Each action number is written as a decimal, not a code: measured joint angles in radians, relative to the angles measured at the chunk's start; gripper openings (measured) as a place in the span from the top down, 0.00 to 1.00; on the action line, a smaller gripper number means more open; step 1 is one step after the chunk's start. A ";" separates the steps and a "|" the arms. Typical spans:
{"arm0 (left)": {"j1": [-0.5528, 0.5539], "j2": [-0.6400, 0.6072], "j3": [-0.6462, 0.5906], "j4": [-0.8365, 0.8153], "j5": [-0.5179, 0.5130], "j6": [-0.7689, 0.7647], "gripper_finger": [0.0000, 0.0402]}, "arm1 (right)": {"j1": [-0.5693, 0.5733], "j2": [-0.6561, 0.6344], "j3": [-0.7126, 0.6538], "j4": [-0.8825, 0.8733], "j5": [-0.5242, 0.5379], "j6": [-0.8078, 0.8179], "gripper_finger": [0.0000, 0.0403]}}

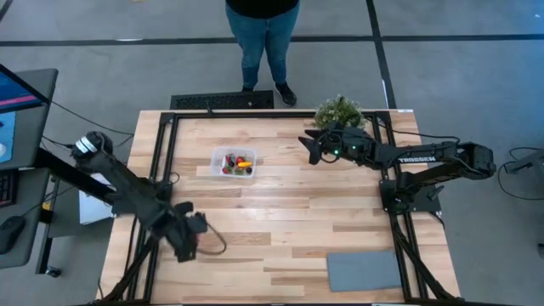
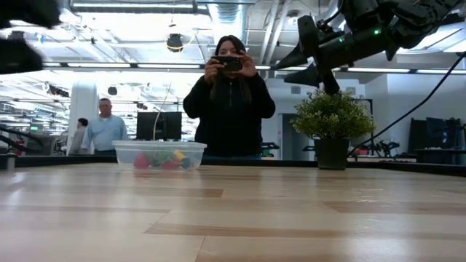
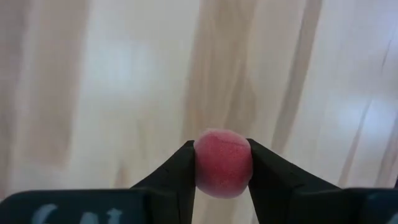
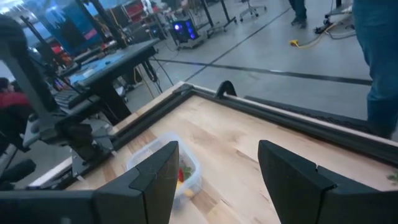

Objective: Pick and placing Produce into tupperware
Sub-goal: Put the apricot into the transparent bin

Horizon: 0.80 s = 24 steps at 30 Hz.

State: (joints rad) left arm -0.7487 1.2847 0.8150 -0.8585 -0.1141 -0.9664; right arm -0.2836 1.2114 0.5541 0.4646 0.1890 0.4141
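My left gripper needs to let go of the round red piece among the produce beside the yellow piece in the tupperware point(image 1: 234, 166).
The tupperware point(image 1: 234, 161) is a small clear box resting by its base on the wooden table, near the far edge, left of the middle. It also shows in the low view point(image 2: 160, 155) and the right wrist view point(image 4: 186, 177). Red, yellow and dark produce pieces point(image 1: 239, 164) lie inside it. My left gripper point(image 1: 194, 231) hangs over the near left part of the table, shut on a round red produce piece point(image 3: 222, 163). My right gripper point(image 1: 310, 146) is open in the air to the right of the box, high above the table point(image 2: 306, 62). My left gripper point(image 3: 222, 149) pinches the round red piece by its two opposite sides point(image 3: 208, 163) between its two fingers point(image 3: 183, 163). The fingers point down at the table. The piece is lifted clear of the wood.
A bushy green plant in a dark pot point(image 1: 340, 110) stands at the far edge, just behind my right gripper. A flat grey mat point(image 1: 364, 270) lies at the near right corner. A person point(image 2: 229, 94) stands beyond the far edge, holding up a phone. Bare wood lies between box and mat.
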 joint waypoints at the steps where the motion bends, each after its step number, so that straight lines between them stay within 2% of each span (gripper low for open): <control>1: 0.039 -0.021 0.000 0.003 -0.003 0.032 0.74 | 0.000 0.000 0.000 0.007 0.000 0.000 0.39; 7: 0.303 -0.104 0.021 0.001 -0.007 0.275 0.72 | 0.000 0.000 0.000 0.038 0.000 -0.003 0.39; 16: 0.720 -0.103 0.110 0.020 -0.035 0.746 0.72 | 0.000 0.000 0.000 0.045 0.000 -0.003 0.39; 24: 1.015 -0.047 0.119 0.131 -0.021 0.970 0.74 | -0.002 0.000 0.000 0.045 0.000 -0.006 0.39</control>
State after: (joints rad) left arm 0.2660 1.2372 0.9344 -0.7276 -0.1350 0.0040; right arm -0.2854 1.2111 0.5541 0.5092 0.1889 0.4084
